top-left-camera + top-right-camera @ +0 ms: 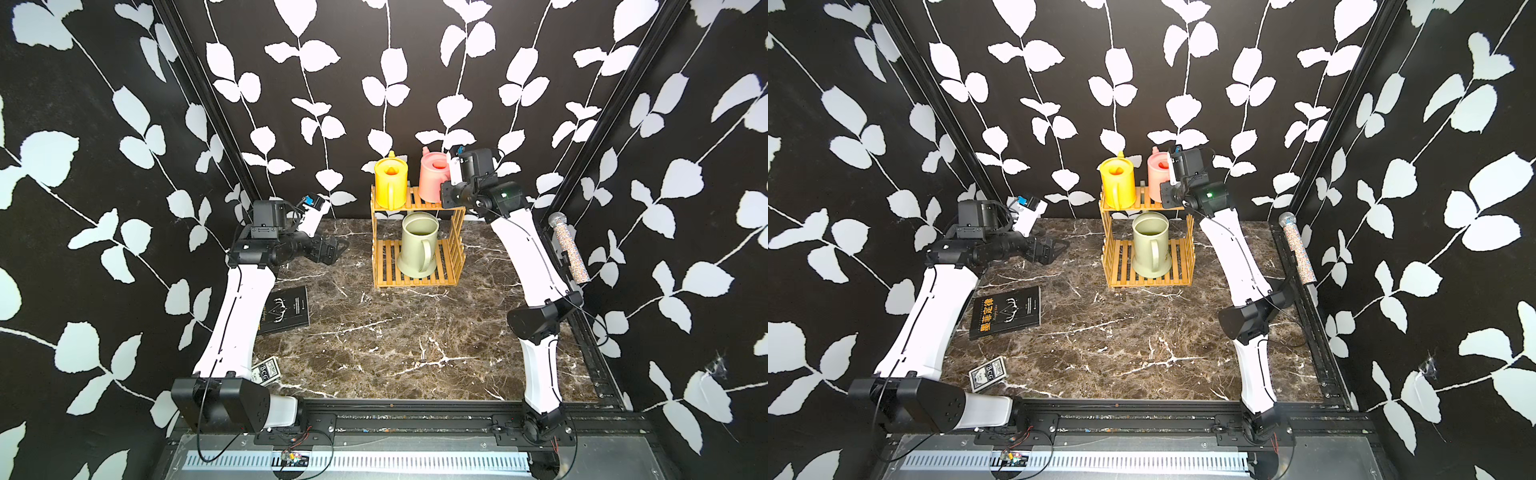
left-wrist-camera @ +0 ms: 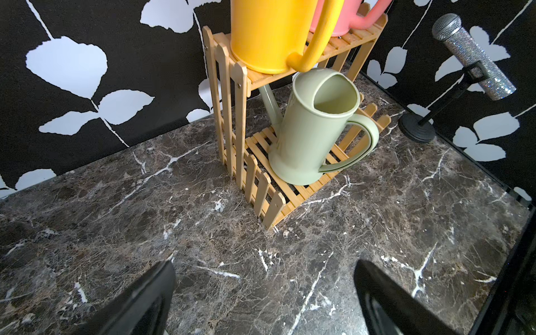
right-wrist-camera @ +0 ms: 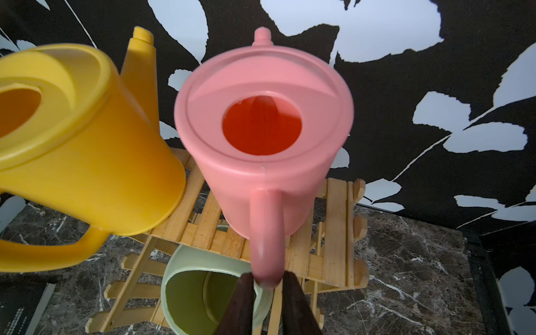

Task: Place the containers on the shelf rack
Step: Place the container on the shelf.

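The right gripper holds the pink can's handle with just the ends of its fingers and the can sits far back, so it should take the handle deeper (image 3: pixel 266 237) and draw the can forward.
The wooden shelf rack (image 1: pixel 415 283) (image 1: pixel 1148 283) stands at the back of the marble table. On its top tier are the yellow can (image 1: pixel 390 183) (image 2: pixel 266 34) at the left and the pink can (image 1: pixel 432 178) (image 3: pixel 261 179) at the right. The large green can (image 1: pixel 417 245) (image 2: pixel 313 133) stands upright on the lower tier. My right gripper (image 3: pixel 268 275) is shut on the pink can's handle (image 3: pixel 265 232), beside the rack's right end (image 1: pixel 451 189). My left gripper (image 1: pixel 332 249) (image 2: pixel 265 266) hangs open and empty left of the rack.
A black book (image 1: pixel 1005 311) and a deck of cards (image 1: pixel 987 373) lie at the front left of the table. A glittery microphone (image 1: pixel 569 249) (image 2: pixel 472 58) on a black stand (image 2: pixel 417 130) leans at the right wall. Black leaf-patterned walls close in three sides.
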Tool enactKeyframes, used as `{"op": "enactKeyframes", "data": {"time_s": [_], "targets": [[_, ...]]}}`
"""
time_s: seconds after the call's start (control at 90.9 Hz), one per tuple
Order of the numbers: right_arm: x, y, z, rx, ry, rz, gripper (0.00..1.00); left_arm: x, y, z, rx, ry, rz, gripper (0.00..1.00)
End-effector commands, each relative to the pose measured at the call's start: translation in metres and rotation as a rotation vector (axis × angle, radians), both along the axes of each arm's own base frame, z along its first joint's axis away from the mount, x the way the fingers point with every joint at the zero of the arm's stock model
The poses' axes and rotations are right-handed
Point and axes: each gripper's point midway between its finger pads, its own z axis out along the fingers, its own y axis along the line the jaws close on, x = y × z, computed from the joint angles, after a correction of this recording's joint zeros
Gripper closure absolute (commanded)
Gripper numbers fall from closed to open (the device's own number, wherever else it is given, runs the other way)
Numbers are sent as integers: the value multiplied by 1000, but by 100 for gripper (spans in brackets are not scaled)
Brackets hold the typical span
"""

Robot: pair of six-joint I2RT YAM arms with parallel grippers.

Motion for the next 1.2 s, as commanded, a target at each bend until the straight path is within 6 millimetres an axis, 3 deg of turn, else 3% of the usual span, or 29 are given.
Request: {"op": "enactKeyframes", "data": {"time_s": [0.0, 0.429, 0.495, 0.561, 0.693, 1.023, 1.188], "targets": [[1, -1, 6, 4, -28, -24, 86, -4, -2, 1, -5, -2, -6, 1], [-19, 3, 23, 6, -56, -36, 87, -4, -2, 2, -11, -2, -7, 1], [-19, 4, 20, 6, -53, -39, 80, -4, -2, 1, -12, 0, -7, 2], [-16, -2, 20, 11, -60, -64, 65, -4, -2, 2, -12, -2, -7, 2], [-8, -12, 21, 38, -73, -101, 51, -5, -2, 1, -8, -3, -6, 2], [19, 1, 5, 76, -67, -42, 51, -5, -2, 0, -6, -2, -4, 1], [27, 8, -1, 89, -66, -24, 57, -5, -2, -1, -5, 0, -4, 1]]}}
